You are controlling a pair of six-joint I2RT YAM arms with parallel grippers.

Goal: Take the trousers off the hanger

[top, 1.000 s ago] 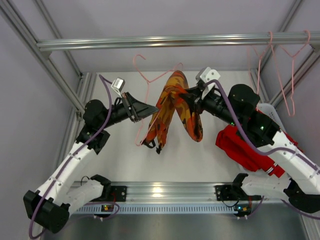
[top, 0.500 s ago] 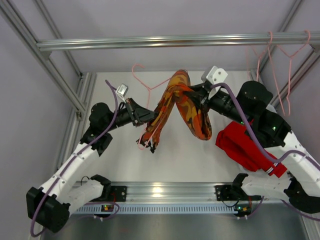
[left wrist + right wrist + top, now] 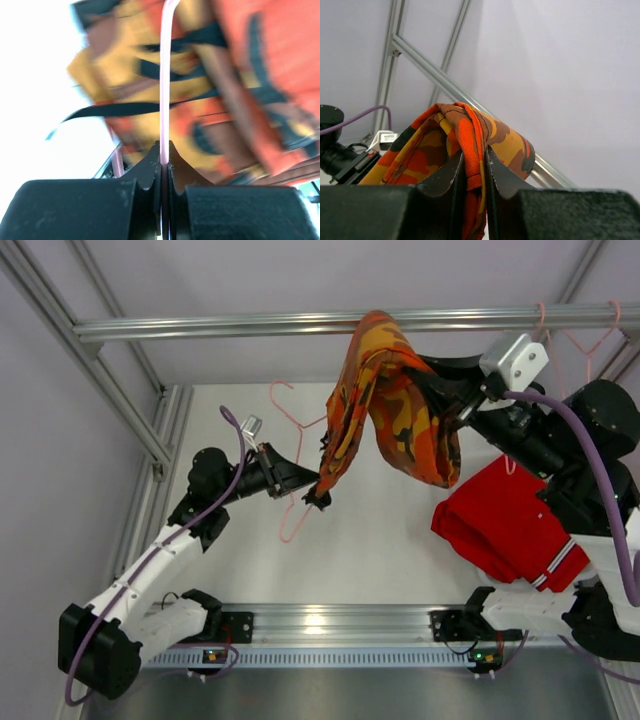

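Next, my right gripper drops the orange-yellow patterned trousers, now hanging raised in the air, on the red trousers (image 3: 546, 518), below the empty pink hangers.
The orange-yellow patterned trousers (image 3: 395, 400) hang raised in the air, pinched by my right gripper (image 3: 432, 390), which is shut on a fold of them (image 3: 470, 130). Their lower end dangles by my left gripper (image 3: 312, 480). The left gripper (image 3: 163, 146) is shut on the thin pink wire of the hanger (image 3: 298, 452), which runs up in front of the cloth (image 3: 165, 75). The red trousers (image 3: 500, 525) lie folded on the table under the right arm. The light blue trousers are out of view.
A metal rail (image 3: 230, 327) crosses overhead, and the lifted cloth reaches its height. Two empty pink hangers (image 3: 580, 390) hang on it at the far right. Frame posts (image 3: 100, 370) slant along the left side. The white table (image 3: 380, 560) lies below.
My right gripper has lifted the patterned trousers up and to the right, up to the rail. My left gripper has kept the hanger and shifted slightly right and down.
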